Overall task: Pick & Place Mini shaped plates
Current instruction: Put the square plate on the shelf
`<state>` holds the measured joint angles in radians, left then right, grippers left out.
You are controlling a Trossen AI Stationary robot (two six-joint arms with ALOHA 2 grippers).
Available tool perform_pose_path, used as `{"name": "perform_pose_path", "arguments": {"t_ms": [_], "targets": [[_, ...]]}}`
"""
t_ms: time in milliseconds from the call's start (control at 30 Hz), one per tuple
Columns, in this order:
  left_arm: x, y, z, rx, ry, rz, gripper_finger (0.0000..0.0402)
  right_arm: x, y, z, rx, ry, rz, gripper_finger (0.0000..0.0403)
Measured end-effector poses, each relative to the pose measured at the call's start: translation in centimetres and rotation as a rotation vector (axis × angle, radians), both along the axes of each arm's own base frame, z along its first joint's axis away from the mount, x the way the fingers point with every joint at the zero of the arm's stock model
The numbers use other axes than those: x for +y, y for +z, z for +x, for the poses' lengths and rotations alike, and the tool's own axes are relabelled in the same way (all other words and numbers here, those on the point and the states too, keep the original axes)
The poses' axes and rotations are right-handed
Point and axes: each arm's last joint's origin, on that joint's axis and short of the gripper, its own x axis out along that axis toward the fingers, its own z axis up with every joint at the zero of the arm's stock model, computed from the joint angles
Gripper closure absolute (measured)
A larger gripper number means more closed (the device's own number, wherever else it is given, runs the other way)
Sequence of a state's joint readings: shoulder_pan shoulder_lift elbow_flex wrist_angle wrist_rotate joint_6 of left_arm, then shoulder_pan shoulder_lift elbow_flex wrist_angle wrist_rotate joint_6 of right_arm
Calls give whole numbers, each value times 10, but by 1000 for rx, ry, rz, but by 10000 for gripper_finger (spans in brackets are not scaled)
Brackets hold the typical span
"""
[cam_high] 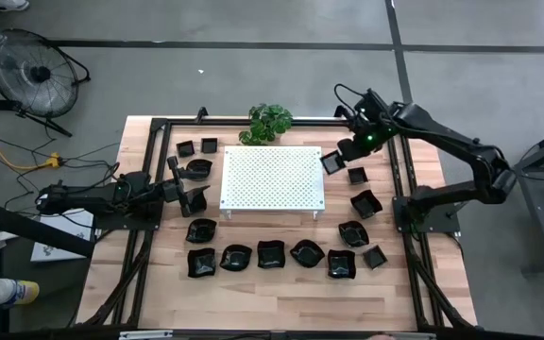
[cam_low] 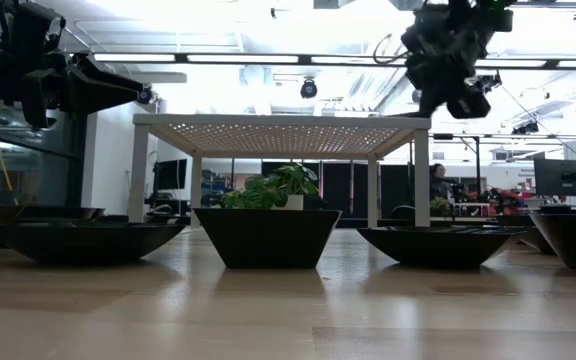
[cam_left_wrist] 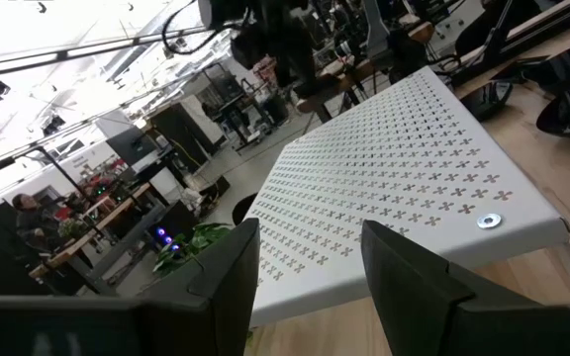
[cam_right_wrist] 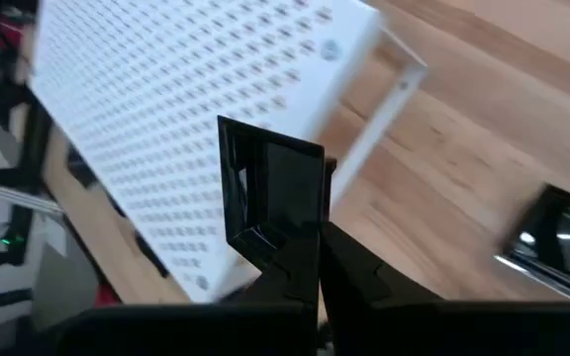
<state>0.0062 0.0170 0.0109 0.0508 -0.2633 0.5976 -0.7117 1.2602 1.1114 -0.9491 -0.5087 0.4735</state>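
Observation:
Next, my right gripper puts the square black plate down on the white perforated board (cam_high: 308,165) (cam_right_wrist: 230,186) and lets go, near the board's far corner beside this gripper. The plate now hangs beside the board's edge.
Several mini shaped plates, small glossy black dishes, rest bottom down on the wooden table: a row near the front (cam_high: 271,255), a column at the right (cam_high: 366,203) and a few at the left (cam_high: 199,168). My right gripper (cam_high: 337,157) hangs above the table beside the right edge of the white perforated board (cam_high: 272,177), shut on a square black plate (cam_high: 331,162). My left gripper (cam_high: 196,198) rests level at the board's left side, open, with nothing between its fingers (cam_left_wrist: 236,282). My right gripper pinches the square plate between its two fingers by one edge of its rim (cam_right_wrist: 287,240). The fingers slant down from the table's right far side. The plate (cam_right_wrist: 277,188) is tilted, open face up, beyond the fingertips, lifted clear of table and board.
The board stands on short legs (cam_low: 423,180) in the table's middle. A green potted plant (cam_high: 269,123) sits behind its far edge. A black frame (cam_high: 159,127) runs along the table's sides. Bare wood lies near the front edge (cam_high: 281,302).

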Motion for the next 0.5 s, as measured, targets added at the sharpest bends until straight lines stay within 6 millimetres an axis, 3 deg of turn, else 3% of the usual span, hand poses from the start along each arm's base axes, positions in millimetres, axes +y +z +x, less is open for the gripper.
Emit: {"name": "perform_pose_path", "arguments": {"t_ms": [233, 500], "targets": [[0, 0, 0, 0, 0, 0, 227, 12, 4, 23, -41, -116, 30, 402], [0, 0, 0, 0, 0, 0, 227, 23, -18, 43, -145, -244, 110, 403]]}}
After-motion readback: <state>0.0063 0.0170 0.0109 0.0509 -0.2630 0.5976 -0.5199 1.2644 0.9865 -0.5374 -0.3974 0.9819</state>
